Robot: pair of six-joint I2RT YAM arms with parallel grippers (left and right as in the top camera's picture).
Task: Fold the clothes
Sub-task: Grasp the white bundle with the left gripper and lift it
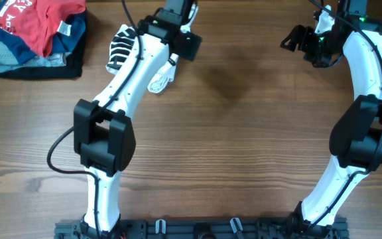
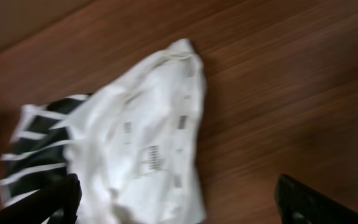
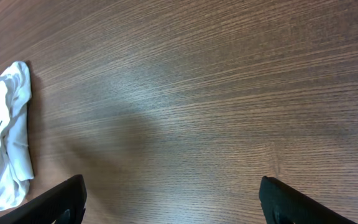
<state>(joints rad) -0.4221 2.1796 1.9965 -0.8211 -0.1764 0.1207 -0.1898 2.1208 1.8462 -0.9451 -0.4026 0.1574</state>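
Note:
My left gripper grabs the crumpled garment next at its white edge [image 1: 171, 64] [image 2: 176, 179], on the side away from the black stripes.
The clothes are one crumpled white garment with a black bar-striped part [image 1: 121, 46], lying on the wooden table at the far left, partly hidden under my left arm. In the left wrist view [image 2: 142, 137] the white fabric fills the middle, with the black stripes at its left. My left gripper [image 1: 172, 58] hovers just over it, open; its fingers [image 2: 176, 205] straddle the white edge without holding it. My right gripper [image 1: 296, 40] is open and empty [image 3: 173, 199] over bare table at the far right. The garment's white end shows at the left edge of the right wrist view [image 3: 5, 137].
A stack of folded clothes, red on top of blue and dark ones [image 1: 35, 33], sits at the far left corner. Wooden table [image 1: 244, 133] stretches between the arms. The arm bases stand at the front edge.

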